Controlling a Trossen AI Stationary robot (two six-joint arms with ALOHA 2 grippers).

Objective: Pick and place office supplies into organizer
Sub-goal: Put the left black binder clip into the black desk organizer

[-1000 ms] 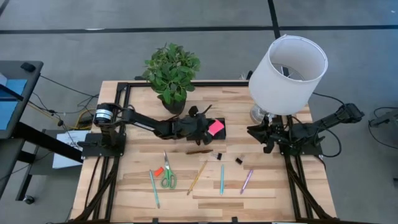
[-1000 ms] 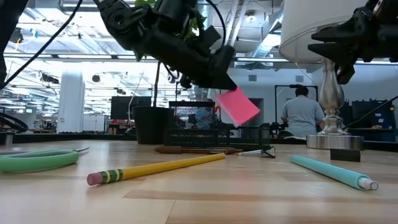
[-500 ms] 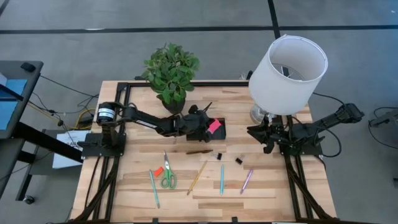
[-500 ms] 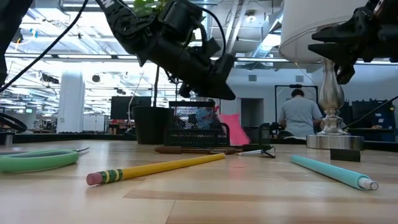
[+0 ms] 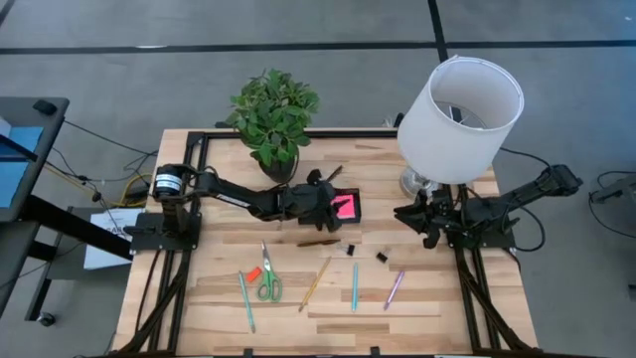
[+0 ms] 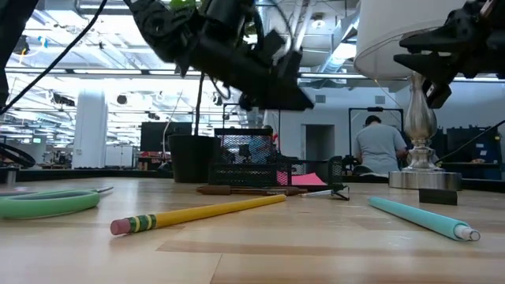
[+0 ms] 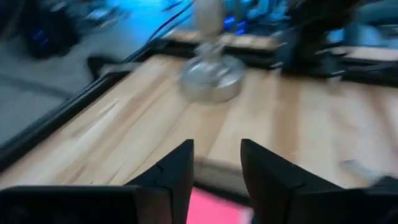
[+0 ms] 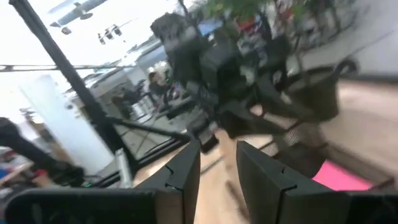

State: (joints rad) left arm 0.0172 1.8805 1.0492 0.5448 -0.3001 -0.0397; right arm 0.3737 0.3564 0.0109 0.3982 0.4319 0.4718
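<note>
The robot's right gripper will close on the binder clip's black body (image 5: pixel 350 250), picking the clip that is nearer the organizer, between the dark pen and the other clip.
The pink sticky-note pad (image 5: pixel 345 206) lies flat in the black organizer (image 5: pixel 355 216), and in the low view the pad (image 6: pixel 309 180) shows at the organizer's right end. My left gripper (image 5: pixel 331 199) hovers just above it, open, with nothing between its fingers (image 7: pixel 216 168). My right gripper (image 5: pixel 399 213) waits open by the lamp's foot. Green scissors (image 5: pixel 268 284), a red bit (image 5: pixel 253 272), two teal pens (image 5: pixel 245 299) (image 5: pixel 354 286), a yellow pencil (image 5: pixel 316 283), a pink pen (image 5: pixel 395 288), a dark pen (image 5: pixel 318 241) and black bits (image 5: pixel 381 258) lie on the table.
A potted plant (image 5: pixel 275 114) stands just behind the organizer. A white-shaded lamp (image 5: pixel 460 104) stands at the back right, with its metal foot (image 6: pixel 424 180) on the table. A person stands in the room beyond the table (image 6: pixel 381 146).
My left gripper has let go of the pink pad. The pad hung tilted below the fingers over the organizer's right end. It has dropped and now lies flat inside the organizer.
</note>
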